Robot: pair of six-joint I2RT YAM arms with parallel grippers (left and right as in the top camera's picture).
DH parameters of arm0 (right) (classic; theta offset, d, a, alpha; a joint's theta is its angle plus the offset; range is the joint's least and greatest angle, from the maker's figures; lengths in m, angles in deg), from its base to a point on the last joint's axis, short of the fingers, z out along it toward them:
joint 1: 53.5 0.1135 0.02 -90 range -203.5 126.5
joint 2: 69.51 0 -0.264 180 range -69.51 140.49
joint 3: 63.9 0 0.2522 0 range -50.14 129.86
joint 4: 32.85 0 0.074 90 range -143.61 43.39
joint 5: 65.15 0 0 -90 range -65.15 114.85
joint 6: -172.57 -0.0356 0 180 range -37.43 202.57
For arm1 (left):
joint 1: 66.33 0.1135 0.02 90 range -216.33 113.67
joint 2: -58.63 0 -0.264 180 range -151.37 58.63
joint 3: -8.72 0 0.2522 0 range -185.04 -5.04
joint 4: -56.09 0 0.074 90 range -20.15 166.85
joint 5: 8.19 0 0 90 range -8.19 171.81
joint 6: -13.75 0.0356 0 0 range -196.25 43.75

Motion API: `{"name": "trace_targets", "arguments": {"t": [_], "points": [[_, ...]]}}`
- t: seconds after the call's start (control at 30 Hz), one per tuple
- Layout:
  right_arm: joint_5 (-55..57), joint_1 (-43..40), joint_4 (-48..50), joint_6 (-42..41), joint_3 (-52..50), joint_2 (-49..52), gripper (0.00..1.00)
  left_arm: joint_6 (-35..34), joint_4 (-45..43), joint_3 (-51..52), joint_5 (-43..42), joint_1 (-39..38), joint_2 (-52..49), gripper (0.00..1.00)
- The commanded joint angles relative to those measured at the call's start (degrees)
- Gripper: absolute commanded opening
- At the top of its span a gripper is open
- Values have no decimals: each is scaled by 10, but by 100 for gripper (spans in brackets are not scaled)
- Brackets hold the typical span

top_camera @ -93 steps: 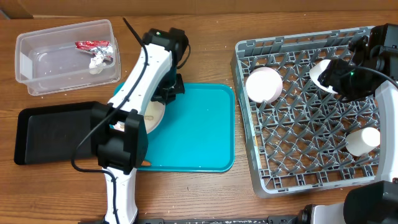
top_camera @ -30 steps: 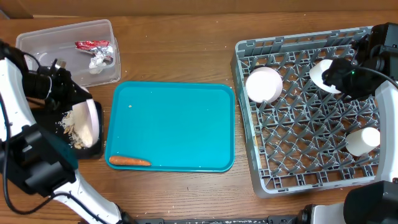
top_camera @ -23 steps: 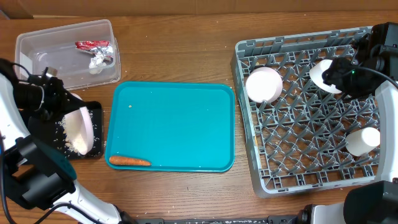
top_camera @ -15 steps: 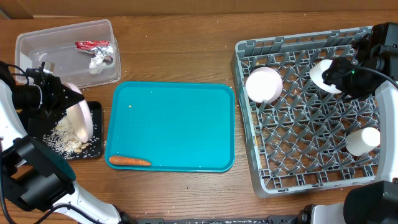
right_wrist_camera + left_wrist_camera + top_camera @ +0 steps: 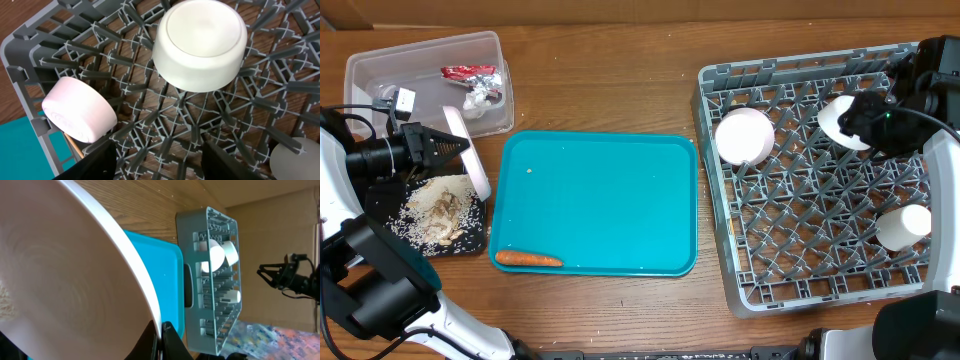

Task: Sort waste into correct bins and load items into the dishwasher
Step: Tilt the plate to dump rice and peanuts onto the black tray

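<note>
I should set the white flat plate down on the middle of the teal tray (image 5: pixel 593 186) with my left gripper and let go, clear of the carrot.
My left gripper (image 5: pixel 448 150) is shut on the rim of the white flat plate (image 5: pixel 467 152) and holds it on edge above the black tray (image 5: pixel 380 200). Rice and beige shell bits (image 5: pixel 440 210) lie heaped on that tray. In the left wrist view the plate (image 5: pixel 60 275) fills the left half of the frame, its rim pinched at my gripper (image 5: pixel 161 330). The clear tub (image 5: pixel 380 95) holds the red wrapper (image 5: pixel 468 72) and the silvery scrap (image 5: pixel 480 98). The carrot (image 5: pixel 528 259) lies on the teal tray (image 5: pixel 610 190). My right gripper (image 5: pixel 162 167) is open above the grey rack (image 5: pixel 820 250).
The rack holds two upturned bowls (image 5: pixel 743 135) (image 5: pixel 840 120) and a cup (image 5: pixel 903 226). The right wrist view shows both bowls (image 5: pixel 200 45) (image 5: pixel 80 115), the cup (image 5: pixel 297 157) and a wooden chopstick (image 5: pixel 75 146) at the rack's edge.
The left gripper tipped the plate over the black tray, the rice and shell bits slid onto it, and the plate now stands on edge, shifted right. The right arm has not moved.
</note>
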Motion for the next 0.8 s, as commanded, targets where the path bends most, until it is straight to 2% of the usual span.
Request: {"name": "trace_targets", "arguments": {"t": [0.0, 0.67, 0.77], "points": [[5, 2, 3, 2, 4, -1, 57, 24, 12, 4, -17, 7, 15, 4], [6, 2, 5, 2, 4, -1, 57, 23, 47, 3, 29, 12, 15, 4], [5, 2, 3, 2, 4, -1, 58, 75, 78, 4, 39, 36, 15, 4]]}}
